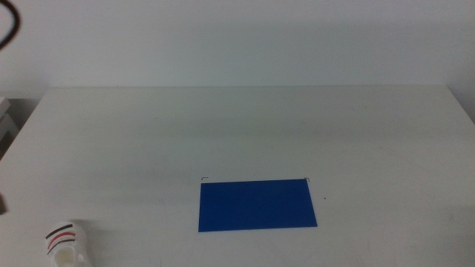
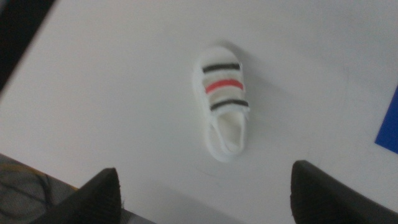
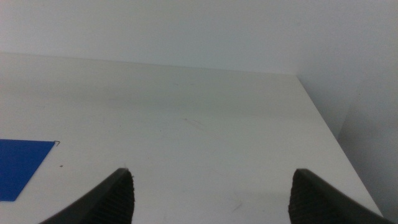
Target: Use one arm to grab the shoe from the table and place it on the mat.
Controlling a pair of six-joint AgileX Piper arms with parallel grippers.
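Note:
The shoe has a black strap (image 1: 62, 242) (image 2: 229, 104) nearest its foot opening. Next, my left gripper closes on both sides of the shoe at that strap.
The shoe (image 1: 68, 245), a small white sandal with two black straps and one red, lies on the white table (image 1: 237, 126) at the front left, well left of the blue mat (image 1: 257, 205). My left gripper (image 2: 206, 173) is open and empty above the shoe (image 2: 222, 106), with the jaws wide apart and not touching it. A corner of the mat (image 2: 390, 127) shows in that view. My right gripper (image 3: 212, 172) is open and empty over the table's right part, with the mat's corner (image 3: 18, 165) off to one side. Neither gripper shows in the middle view.
A black cable loop (image 1: 9, 26) of the left arm hangs at the top left. A white shelf unit (image 1: 6, 122) stands beyond the table's left edge. The table's right edge (image 3: 329, 137) runs close to the right gripper. A plain wall is behind.

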